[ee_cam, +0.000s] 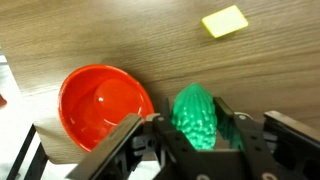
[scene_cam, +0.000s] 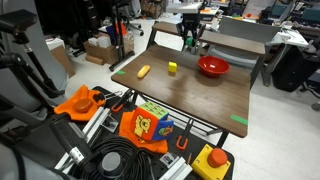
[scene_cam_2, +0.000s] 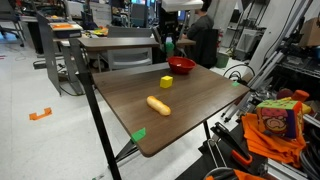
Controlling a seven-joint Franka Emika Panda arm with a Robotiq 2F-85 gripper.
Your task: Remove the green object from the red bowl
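Note:
Next, the gripper releases the green object on the bare table (scene_cam: 195, 92) between the red bowl and the table's near edge. The green object is now held beside the bowl.
In the wrist view my gripper (ee_cam: 197, 122) is shut on the green object (ee_cam: 195, 115), a bumpy bright-green oval held between the two fingers. The red bowl (ee_cam: 100, 105) lies to its left on the wooden table, empty and glossy. In both exterior views the gripper (scene_cam: 189, 40) (scene_cam_2: 168, 46) hangs above the far edge of the table with the green object (scene_cam: 190, 42) in it, beside the red bowl (scene_cam: 213, 67) (scene_cam_2: 181, 65).
A small yellow cube (scene_cam: 172, 68) (scene_cam_2: 166, 82) (ee_cam: 224, 21) and an orange-yellow oblong item (scene_cam: 144, 71) (scene_cam_2: 158, 105) lie on the table. Green tape patches (scene_cam: 239, 121) (scene_cam_2: 139, 133) mark table corners. Cables, orange toys and boxes lie beside the table.

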